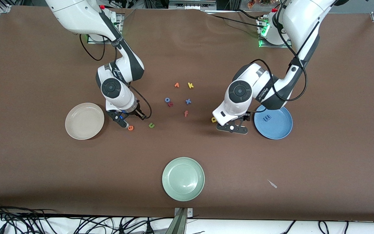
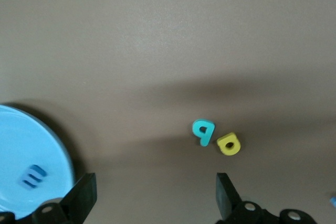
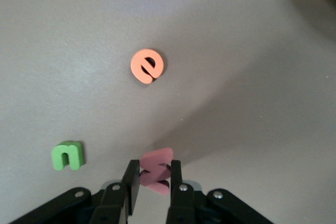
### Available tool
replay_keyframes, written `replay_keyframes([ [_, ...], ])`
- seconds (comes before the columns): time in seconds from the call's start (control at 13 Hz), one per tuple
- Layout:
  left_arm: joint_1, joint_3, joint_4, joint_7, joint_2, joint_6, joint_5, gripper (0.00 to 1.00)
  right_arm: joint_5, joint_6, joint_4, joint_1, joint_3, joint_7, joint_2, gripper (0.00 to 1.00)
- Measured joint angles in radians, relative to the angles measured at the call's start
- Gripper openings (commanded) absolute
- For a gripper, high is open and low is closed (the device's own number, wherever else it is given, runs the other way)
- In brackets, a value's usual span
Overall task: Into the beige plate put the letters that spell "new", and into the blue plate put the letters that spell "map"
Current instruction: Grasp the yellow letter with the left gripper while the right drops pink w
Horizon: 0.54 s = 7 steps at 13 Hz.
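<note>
The yellow a beside the teal p (image 1: 213, 120) (image 2: 229, 144) should be next for my left gripper, which will go to it and close on the sides of that letter.
My right gripper (image 1: 124, 123) (image 3: 155, 184) is shut on the pink-red w (image 3: 157, 170), low over the table beside the beige plate (image 1: 84, 121). The orange e (image 1: 130, 128) (image 3: 147, 66) and green n (image 1: 151, 125) (image 3: 67, 155) lie on the table close by. My left gripper (image 1: 232, 127) (image 2: 155, 198) hangs open and holds nothing, over the table between the blue plate (image 1: 273, 122) (image 2: 31, 145) and the yellow a (image 1: 214, 120) (image 2: 229, 144). The teal p (image 2: 202, 131) lies right beside the a. The blue m (image 1: 267, 118) (image 2: 33, 176) rests in the blue plate.
A pale green plate (image 1: 183, 178) sits near the front edge. Loose letters lie mid-table: an orange one (image 1: 176, 85), yellow k (image 1: 190, 85), a blue one (image 1: 167, 100), a small red one (image 1: 170, 104), blue x (image 1: 188, 101), red f (image 1: 186, 113). A white scrap (image 1: 272, 184) lies toward the left arm's end.
</note>
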Motion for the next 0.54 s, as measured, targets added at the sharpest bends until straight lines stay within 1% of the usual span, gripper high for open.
replay_keyframes([
  [0.15, 0.0, 0.001, 0.033, -0.094, 0.028, 0.0, -0.073, 1.0, -0.002, -0.076, 0.044, -0.001, -0.01, -0.042, 0.0, 0.0],
  [0.23, 0.0, 0.001, 0.047, -0.156, 0.038, 0.0, -0.092, 1.0, -0.004, -0.124, 0.068, -0.002, -0.027, -0.1, -0.001, 0.0],
  [0.38, -0.003, 0.0, 0.06, -0.261, 0.054, 0.003, -0.099, 1.0, -0.004, -0.204, 0.103, -0.005, -0.08, -0.272, -0.003, 0.0],
  [0.54, -0.024, 0.0, 0.06, -0.386, 0.074, 0.035, -0.099, 1.0, -0.004, -0.256, 0.115, -0.01, -0.144, -0.429, -0.007, 0.0],
])
